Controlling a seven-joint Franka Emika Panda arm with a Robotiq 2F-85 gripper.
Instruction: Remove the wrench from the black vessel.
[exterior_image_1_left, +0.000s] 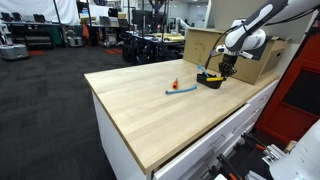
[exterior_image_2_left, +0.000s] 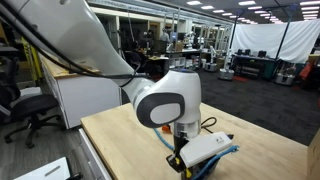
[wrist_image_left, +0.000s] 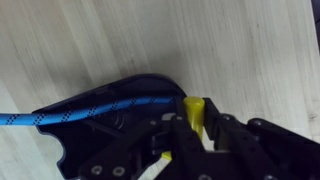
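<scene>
Next, my gripper lets go of the yellow wrench on the wooden table (exterior_image_1_left: 205, 99), in the space that lies between the black vessel and the front edge.
The black vessel (exterior_image_1_left: 210, 82) is a low straight-sided tray on the wooden table, next to the cardboard box. In the wrist view the vessel (wrist_image_left: 95, 135) lies under my gripper (wrist_image_left: 193, 128). The yellow wrench (wrist_image_left: 194, 108) stands between the two fingers, its end sticking out above the vessel's rim. The fingers are shut on it. In an exterior view my gripper (exterior_image_1_left: 226, 68) points down into the vessel. In an exterior view the arm's wrist (exterior_image_2_left: 168, 105) hides the vessel and the wrench.
A slender blue cord (exterior_image_1_left: 182, 91) lies on the table outside the vessel; another, with one end in the vessel, shows in the wrist view (wrist_image_left: 70, 113). A tiny red-orange object (exterior_image_1_left: 174, 84) lies beside it. The brown cardboard box (exterior_image_1_left: 262, 62) stands behind the vessel. The table edge (exterior_image_1_left: 120, 125) is toward the front.
</scene>
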